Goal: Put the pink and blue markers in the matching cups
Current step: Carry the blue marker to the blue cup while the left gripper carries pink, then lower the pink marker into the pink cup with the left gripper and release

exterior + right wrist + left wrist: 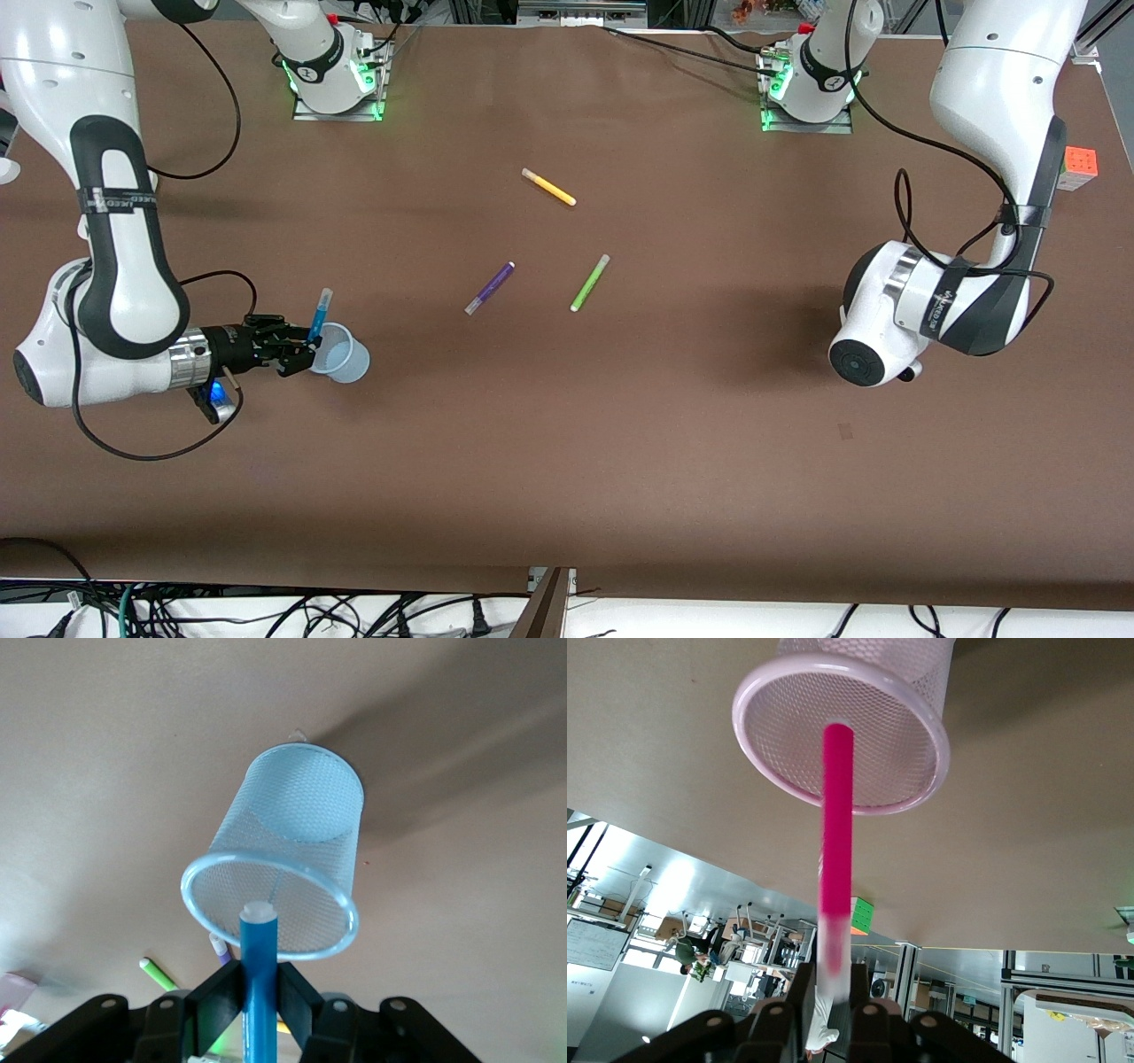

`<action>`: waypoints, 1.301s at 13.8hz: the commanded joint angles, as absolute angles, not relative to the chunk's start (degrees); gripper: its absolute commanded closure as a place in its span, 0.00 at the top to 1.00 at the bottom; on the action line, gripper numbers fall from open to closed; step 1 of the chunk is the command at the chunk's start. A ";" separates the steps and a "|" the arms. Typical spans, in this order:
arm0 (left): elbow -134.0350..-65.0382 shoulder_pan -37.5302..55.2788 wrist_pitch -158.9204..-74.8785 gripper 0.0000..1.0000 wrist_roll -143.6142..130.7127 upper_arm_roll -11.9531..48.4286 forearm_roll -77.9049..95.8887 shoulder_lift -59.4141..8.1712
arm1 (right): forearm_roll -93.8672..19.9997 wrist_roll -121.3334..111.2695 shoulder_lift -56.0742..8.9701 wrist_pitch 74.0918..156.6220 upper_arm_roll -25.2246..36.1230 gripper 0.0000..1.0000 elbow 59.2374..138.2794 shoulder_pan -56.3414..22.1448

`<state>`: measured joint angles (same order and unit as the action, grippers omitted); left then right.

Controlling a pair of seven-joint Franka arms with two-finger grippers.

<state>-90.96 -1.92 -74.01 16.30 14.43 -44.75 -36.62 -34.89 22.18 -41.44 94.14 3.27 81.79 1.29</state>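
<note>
Next, I set the blue marker down inside the pale blue cup (pixel 337 346) (pixel 291 855) with my right gripper, so that the marker's end sticks out past the cup's rim.
My right gripper (pixel 306 347) is shut on the bright blue marker (pixel 320 315) beside the pale blue cup (pixel 344 354), near the right arm's end of the table. In the right wrist view the gripper (pixel 259 992) holds the blue marker (pixel 259 948) with its pale end at the rim of the blue cup (pixel 292 842), whose mouth faces the gripper. In the left wrist view my left gripper (pixel 833 992) is shut on the pale cap end of the pink marker (pixel 836 842), whose other end points into the mouth of the pale pink cup (pixel 842 735). In the front view the left arm's wrist (pixel 886 328) hides that gripper, marker and cup.
A yellow pen (pixel 548 187), a purple pen (pixel 490 288) and a lime-green pen (pixel 590 283) lie mid-table. A colour cube (pixel 1080 166) sits at the table edge by the left arm. The green pen (pixel 159 974) also shows in the right wrist view.
</note>
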 commanded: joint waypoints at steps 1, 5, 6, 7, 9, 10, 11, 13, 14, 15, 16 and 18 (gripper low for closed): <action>-91.49 -1.93 -73.83 1.00 14.94 14.85 -44.21 -36.04 | -37.79 21.88 -43.06 93.78 2.37 0.00 80.60 2.02; -91.41 -1.93 -73.74 1.00 14.85 14.94 -44.21 -35.77 | -40.69 21.62 -43.95 94.65 2.37 0.00 80.24 2.02; -91.23 -1.93 -73.83 1.00 14.59 14.94 -44.21 -35.68 | -41.39 21.53 -44.03 95.01 2.37 0.00 80.24 2.11; -91.14 -1.93 -73.74 1.00 14.50 15.03 -44.21 -35.42 | -41.57 21.53 -44.12 95.10 2.37 0.00 80.24 2.11; -90.53 -2.63 -74.18 1.00 14.50 15.20 -42.64 -33.93 | -41.57 21.53 -44.21 95.89 2.37 0.00 80.24 2.11; -90.35 -2.81 -74.44 1.00 14.41 15.21 -40.28 -32.71 | -41.57 21.53 -44.21 95.89 2.37 0.00 80.24 2.20; -90.35 -3.42 -74.88 1.00 13.80 15.21 -37.90 -31.74 | -41.66 21.53 -44.38 95.98 2.37 0.00 80.24 2.37; -90.61 -5.87 -77.77 1.00 10.39 15.21 -30.97 -29.28 | -41.66 21.01 -44.47 95.98 2.37 0.00 80.24 2.46; -90.88 -7.02 -79.26 1.00 8.72 15.21 -27.72 -28.31 | -41.57 21.01 -44.56 95.98 2.37 0.01 80.24 2.46; -91.23 -8.08 -81.37 1.00 7.57 15.21 -25.51 -27.34 | -41.57 21.01 -44.56 95.98 2.37 0.03 80.24 2.46; -91.75 -9.13 -83.21 1.00 6.95 15.29 -23.84 -26.12 | -41.57 21.01 -44.56 95.98 2.37 0.06 80.24 2.63; -96.47 -10.71 -91.62 1.00 6.68 15.38 -21.71 -21.04 | -41.57 21.01 -44.56 95.98 2.37 0.38 80.24 2.90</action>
<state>-90.34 -8.82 -84.92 8.13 14.70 -24.07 -27.19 -40.32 21.87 -43.73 96.33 3.00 81.65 1.80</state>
